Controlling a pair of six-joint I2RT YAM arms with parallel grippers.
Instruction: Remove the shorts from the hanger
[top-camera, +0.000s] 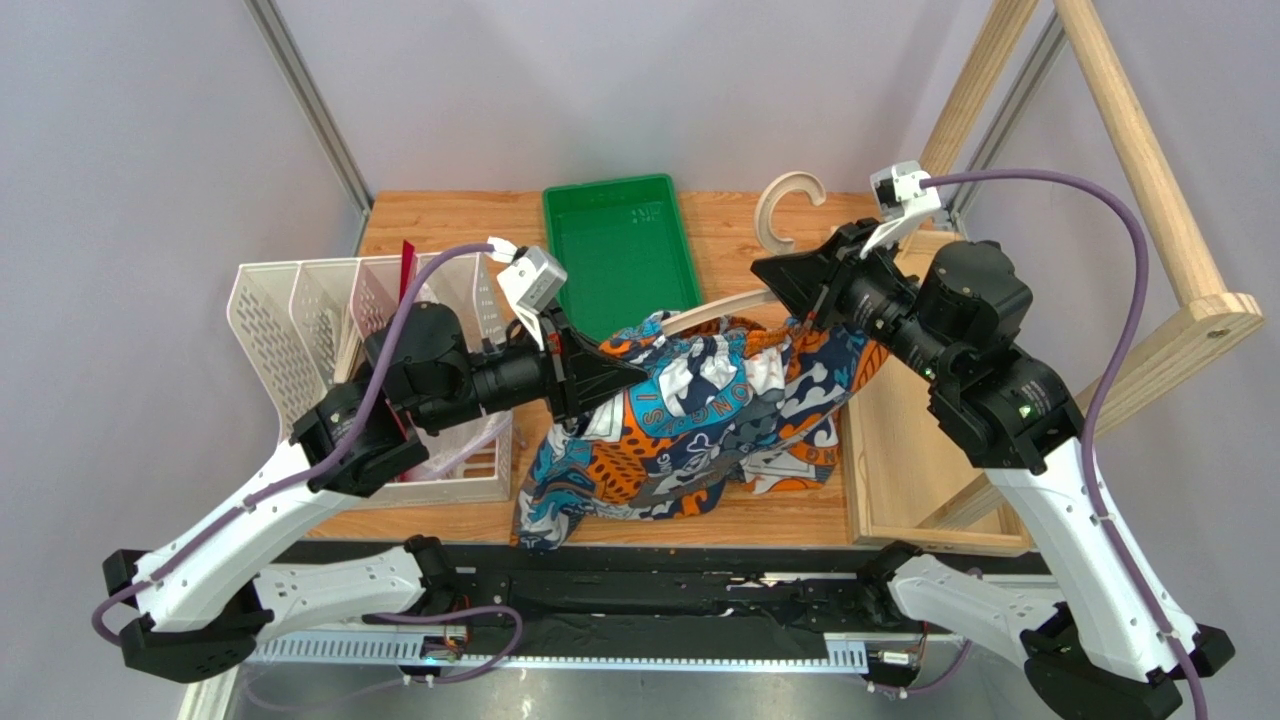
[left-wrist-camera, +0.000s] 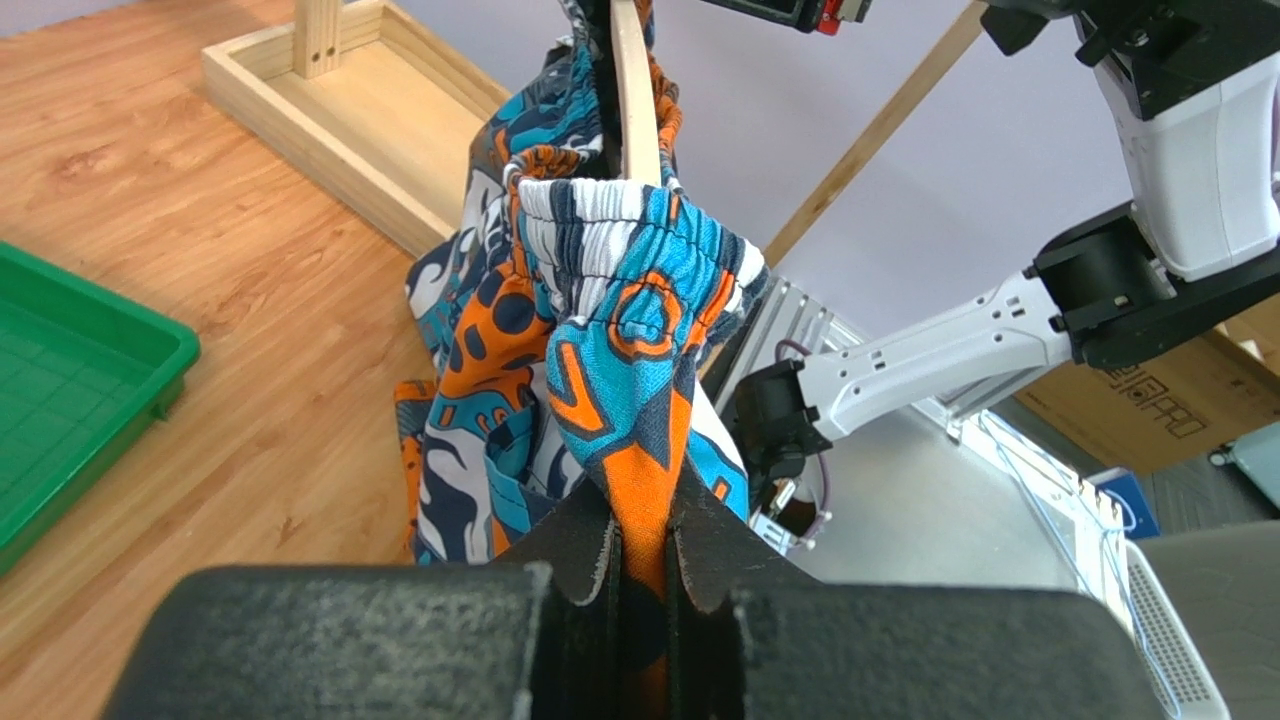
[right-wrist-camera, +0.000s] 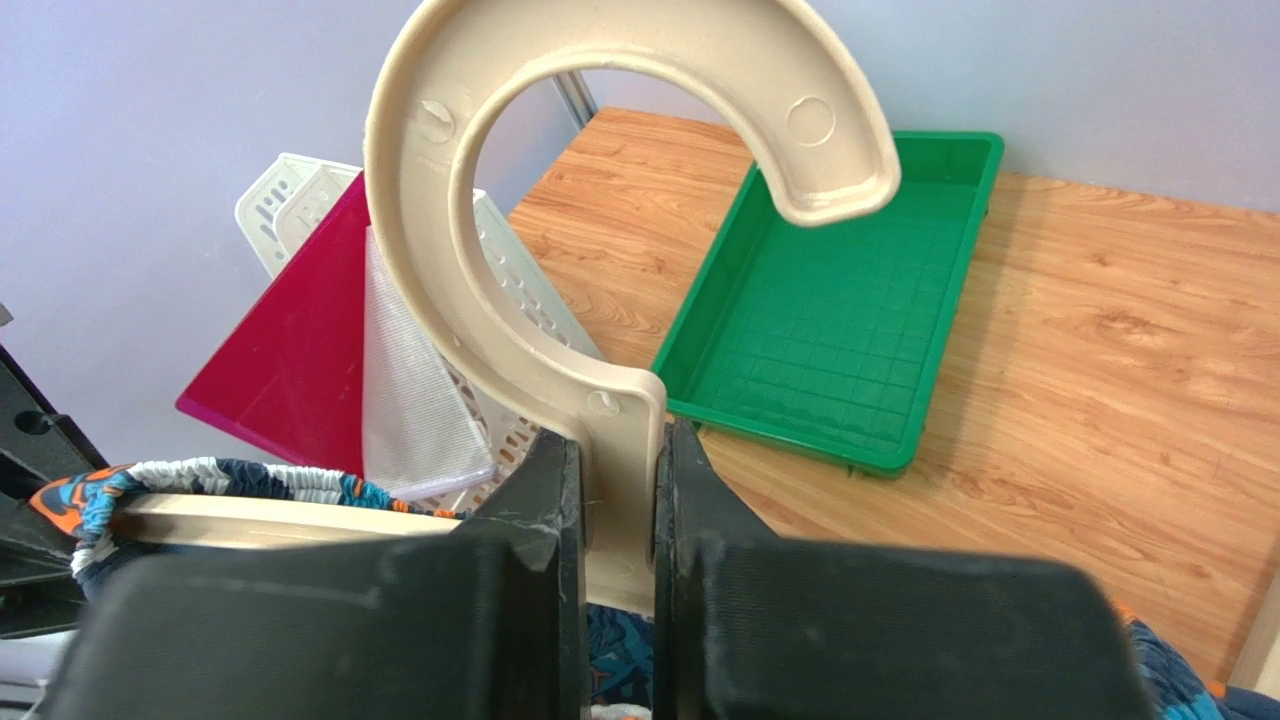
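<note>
Next, my left gripper opens and takes the waistband (left-wrist-camera: 631, 225) close to the hanger arm, because it holds the shorts by an orange fold beyond the hanger arm.
The patterned shorts (top-camera: 706, 420) hang bunched from the light-wood hanger (top-camera: 787, 203) above the table's middle. Their waistband is still stretched over one hanger arm (left-wrist-camera: 631, 90). My left gripper (top-camera: 609, 368) comes in from the left and is shut on an orange and teal fold of the shorts (left-wrist-camera: 639, 330), the cloth pinched between its fingers (left-wrist-camera: 643, 540). My right gripper (top-camera: 781, 278) is shut on the hanger's neck just below the rounded hook (right-wrist-camera: 601, 195), with the jaws flat against both sides (right-wrist-camera: 619, 465). The hanger's lower bar is hidden by the cloth.
A green tray (top-camera: 616, 248) lies at the back centre. To the left stands a white slotted organiser (top-camera: 301, 323) holding a red folder (right-wrist-camera: 293, 353). The wooden rack's base box (top-camera: 902, 480) and slanted beams (top-camera: 1142, 150) fill the right side.
</note>
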